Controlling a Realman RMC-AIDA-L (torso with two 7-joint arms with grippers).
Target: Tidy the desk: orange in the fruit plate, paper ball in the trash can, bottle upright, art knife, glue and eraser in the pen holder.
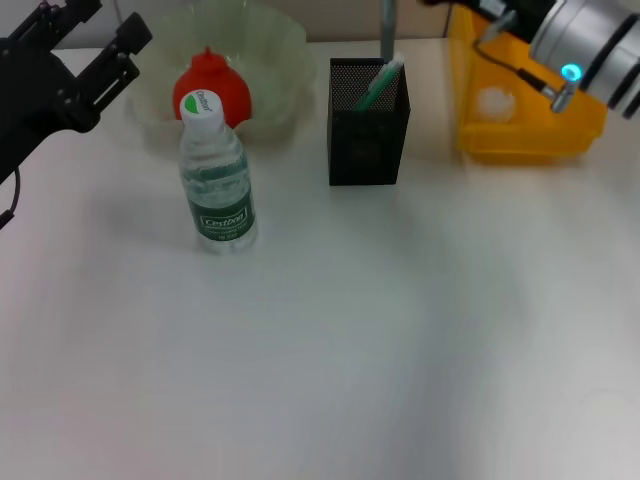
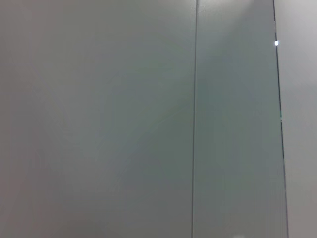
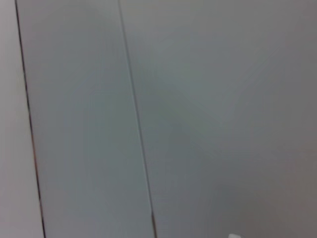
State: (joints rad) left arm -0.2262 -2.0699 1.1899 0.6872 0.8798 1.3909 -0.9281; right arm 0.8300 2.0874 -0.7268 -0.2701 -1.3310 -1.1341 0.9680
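Note:
Next, my right gripper lets go of the grey handle inside the black mesh pen holder (image 1: 346,85), next to the green-and-white stick.
The clear water bottle (image 1: 217,180) stands upright on the white desk (image 1: 330,350), its cap just in front of the fruit plate. The orange (image 1: 212,90) lies in the translucent fruit plate (image 1: 275,60). A white paper ball (image 1: 494,101) rests inside the yellow trash can (image 1: 520,135). Out of the black mesh pen holder (image 1: 367,135) sticks a green-and-white stick (image 1: 380,85), and my right gripper holds a grey handle (image 1: 386,25) above it; I cannot tell which is the art knife or the glue, and the eraser is hidden. My left gripper (image 1: 100,28) hangs open and empty at the far left. My right arm (image 1: 585,45) is over the pen holder.
Both wrist views show only plain grey panels with thin seams. The fruit plate, pen holder and trash can line the desk's far edge.

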